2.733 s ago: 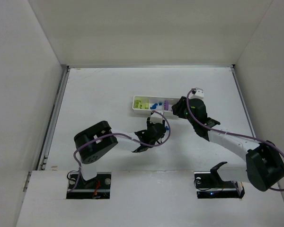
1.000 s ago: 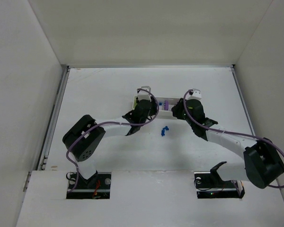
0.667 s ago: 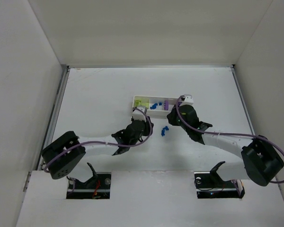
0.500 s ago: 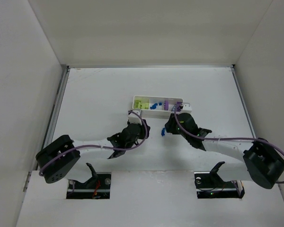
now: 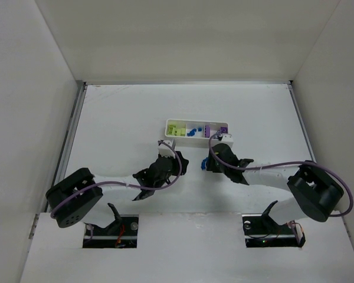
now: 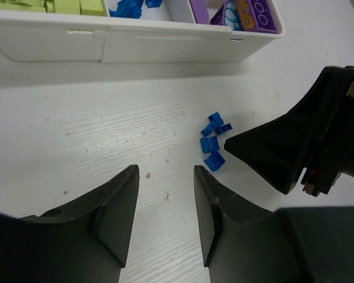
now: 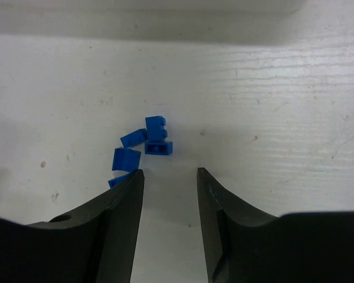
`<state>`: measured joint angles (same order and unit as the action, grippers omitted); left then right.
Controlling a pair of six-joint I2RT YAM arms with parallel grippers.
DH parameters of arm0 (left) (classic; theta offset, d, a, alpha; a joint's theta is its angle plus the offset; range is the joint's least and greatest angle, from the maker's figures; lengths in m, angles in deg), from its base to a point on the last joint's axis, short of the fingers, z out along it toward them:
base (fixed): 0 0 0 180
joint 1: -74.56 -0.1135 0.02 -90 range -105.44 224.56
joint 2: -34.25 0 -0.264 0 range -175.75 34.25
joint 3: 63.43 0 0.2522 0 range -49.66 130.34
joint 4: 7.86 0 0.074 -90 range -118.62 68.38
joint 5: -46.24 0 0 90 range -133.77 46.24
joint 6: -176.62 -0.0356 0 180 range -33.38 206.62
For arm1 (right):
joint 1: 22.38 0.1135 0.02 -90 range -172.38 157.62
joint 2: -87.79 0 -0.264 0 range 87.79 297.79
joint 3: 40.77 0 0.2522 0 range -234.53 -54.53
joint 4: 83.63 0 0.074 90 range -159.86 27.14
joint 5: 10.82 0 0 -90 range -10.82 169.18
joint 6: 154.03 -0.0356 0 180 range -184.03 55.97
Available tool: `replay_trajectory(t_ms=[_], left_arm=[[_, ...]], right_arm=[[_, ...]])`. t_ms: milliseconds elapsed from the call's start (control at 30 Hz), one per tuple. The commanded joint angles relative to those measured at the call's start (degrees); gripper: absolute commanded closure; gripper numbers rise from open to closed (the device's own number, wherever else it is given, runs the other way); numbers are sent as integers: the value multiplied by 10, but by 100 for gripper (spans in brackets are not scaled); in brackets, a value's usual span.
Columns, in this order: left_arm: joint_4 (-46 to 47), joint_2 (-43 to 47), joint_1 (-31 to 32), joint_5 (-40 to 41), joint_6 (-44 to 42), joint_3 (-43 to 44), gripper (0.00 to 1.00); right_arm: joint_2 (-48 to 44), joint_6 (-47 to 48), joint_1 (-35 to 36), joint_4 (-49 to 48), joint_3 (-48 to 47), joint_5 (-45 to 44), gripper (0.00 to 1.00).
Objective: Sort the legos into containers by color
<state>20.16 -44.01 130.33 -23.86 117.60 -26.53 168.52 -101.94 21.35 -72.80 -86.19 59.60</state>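
The blue lego at the cluster's near end (image 5: 203, 167) (image 6: 214, 161) is the one farthest from the long white tray. My left gripper will close on it next.
A small cluster of blue legos (image 7: 144, 144) lies loose on the white table, just in front of the containers (image 5: 197, 137), a long white tray. My right gripper (image 7: 168, 172) stands open just to the right of the cluster, and its left fingertip touches or covers the nearest brick. My left gripper (image 6: 165, 171) is open and empty over bare table, with the blue legos (image 6: 214, 143) ahead to its right. In the tray, lime legos (image 5: 176, 128) fill the left compartment, blue ones (image 5: 193, 131) the middle, purple ones (image 5: 207, 129) the right.
The right gripper's black finger (image 6: 271, 153) reaches in from the right in the left wrist view, close to the left gripper. White walls (image 5: 47, 71) enclose the table on three sides. The arm bases (image 5: 112, 227) sit at the near edge.
The left gripper has pulled back from above the tray toward the near side. The right gripper has come down from the tray's right end to the blue cluster on the table.
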Motion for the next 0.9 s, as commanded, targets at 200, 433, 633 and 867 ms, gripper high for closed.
replay_trajectory(t_ms=[200, 433, 633, 867], left_arm=[[39, 27, -16, -11, 17, -23, 60], [38, 27, -14, -18, 19, -21, 59], [37, 29, -12, -18, 19, -22, 58], [35, 15, -3, -12, 14, -14, 58]], right_arm=[[59, 5, 8, 38, -77, -46, 55], [89, 9, 22, 65, -100, -96, 68], [43, 8, 31, 75, -101, -108, 74], [11, 34, 11, 38, -164, -73, 74]])
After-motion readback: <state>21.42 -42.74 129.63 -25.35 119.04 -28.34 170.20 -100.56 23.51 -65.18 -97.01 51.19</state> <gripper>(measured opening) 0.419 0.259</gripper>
